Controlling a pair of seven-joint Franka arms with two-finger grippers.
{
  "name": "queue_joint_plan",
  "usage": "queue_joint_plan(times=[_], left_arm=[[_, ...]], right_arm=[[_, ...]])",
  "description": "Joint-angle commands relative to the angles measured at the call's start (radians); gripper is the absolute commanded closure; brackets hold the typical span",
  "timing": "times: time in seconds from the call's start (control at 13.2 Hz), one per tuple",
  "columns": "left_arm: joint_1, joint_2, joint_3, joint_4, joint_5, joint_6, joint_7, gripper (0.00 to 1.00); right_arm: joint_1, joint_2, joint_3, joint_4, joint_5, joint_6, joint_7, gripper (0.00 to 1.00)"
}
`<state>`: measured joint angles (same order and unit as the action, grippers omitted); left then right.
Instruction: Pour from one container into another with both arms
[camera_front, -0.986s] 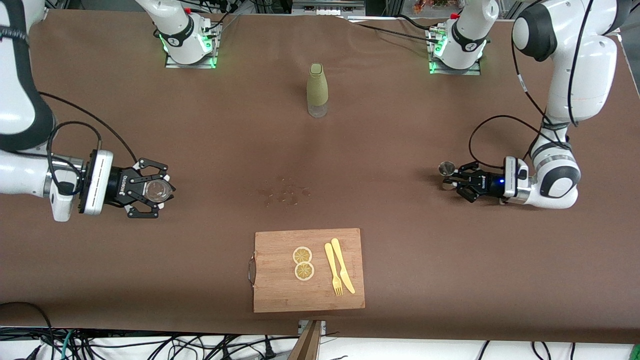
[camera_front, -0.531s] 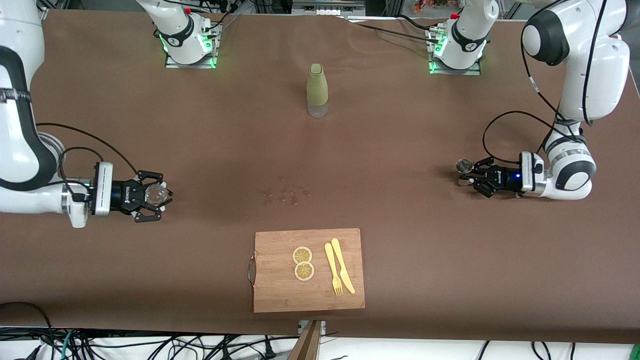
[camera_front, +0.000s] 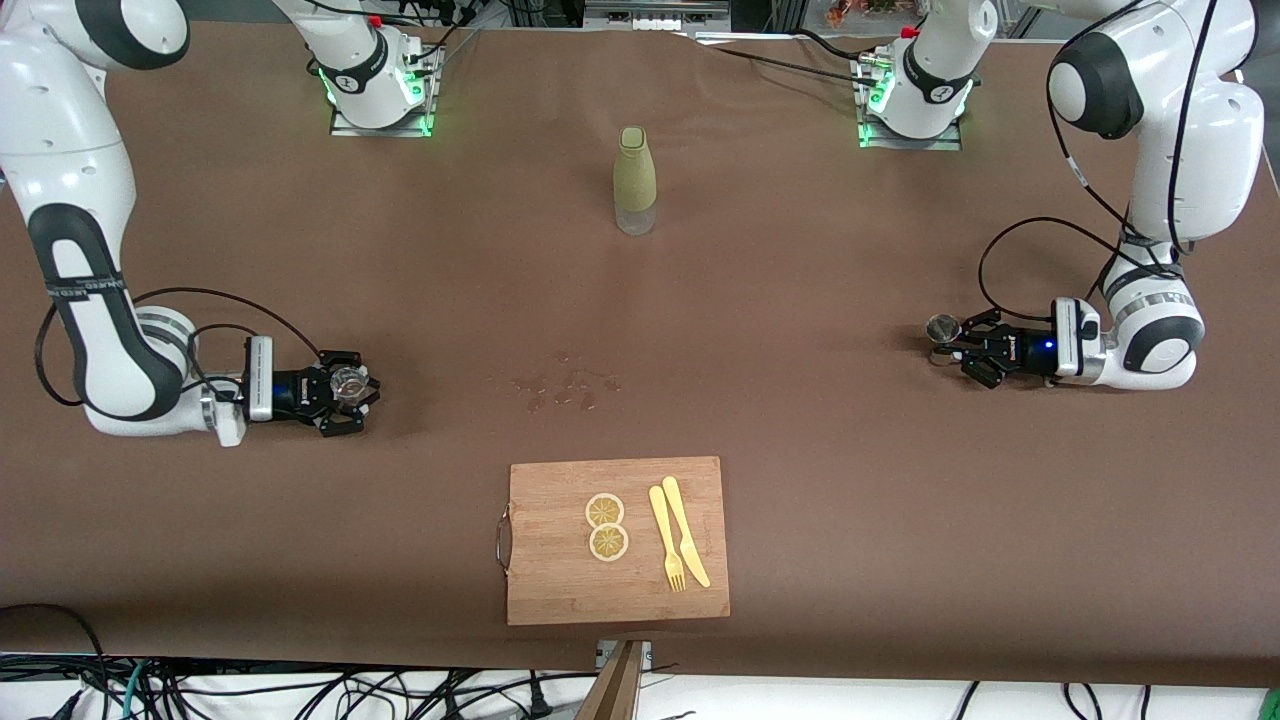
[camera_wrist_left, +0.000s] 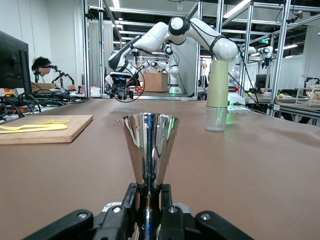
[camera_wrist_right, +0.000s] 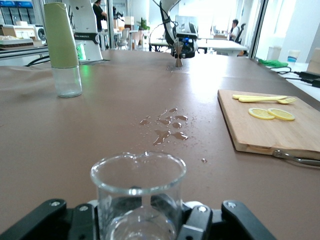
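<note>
Next, my left gripper lets go of the metal jigger on the bare table (camera_front: 945, 353), in the space between the spilled drops and my left arm.
My left gripper (camera_front: 947, 345) lies low over the table at the left arm's end, shut on the narrow waist of a shiny metal jigger (camera_front: 941, 328). The left wrist view shows the jigger (camera_wrist_left: 150, 142) upright, its cone mouth up, pinched between the fingers of the left gripper (camera_wrist_left: 149, 202). My right gripper (camera_front: 349, 392) sits low at the right arm's end, shut on a clear glass beaker (camera_front: 347, 379). In the right wrist view the beaker (camera_wrist_right: 138, 192) stands upright between the fingers of the right gripper (camera_wrist_right: 140, 212); I cannot tell whether it holds liquid.
A green-sleeved bottle (camera_front: 634, 180) stands mid-table near the bases. Spilled drops (camera_front: 570, 388) dot the centre. Nearer the camera, a wooden cutting board (camera_front: 560, 585) carries two lemon slices (camera_front: 606, 526) and a yellow fork and knife (camera_front: 678, 545).
Both arms have come down toward the table with their containers. The left gripper shifted toward the left arm's end, and the right gripper slid a little toward the table's middle.
</note>
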<state>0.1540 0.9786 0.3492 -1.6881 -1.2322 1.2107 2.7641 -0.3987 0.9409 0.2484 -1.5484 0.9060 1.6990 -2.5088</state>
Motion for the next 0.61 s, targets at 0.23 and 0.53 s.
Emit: queue_joint_plan(times=[0.23,0.53], left_arm=[[0.002,0.055,0.030,0.039,0.033,-0.027,0.204,1.00],[0.005,0.078,0.048,0.051,0.034,-0.025,0.222,1.00]], right_arm=[[-0.020,0.058,-0.001,-0.045,0.121,0.034,-0.102,0.80],[-0.020,0.062,-0.001,-0.058,0.139,0.074,-0.116,0.79]])
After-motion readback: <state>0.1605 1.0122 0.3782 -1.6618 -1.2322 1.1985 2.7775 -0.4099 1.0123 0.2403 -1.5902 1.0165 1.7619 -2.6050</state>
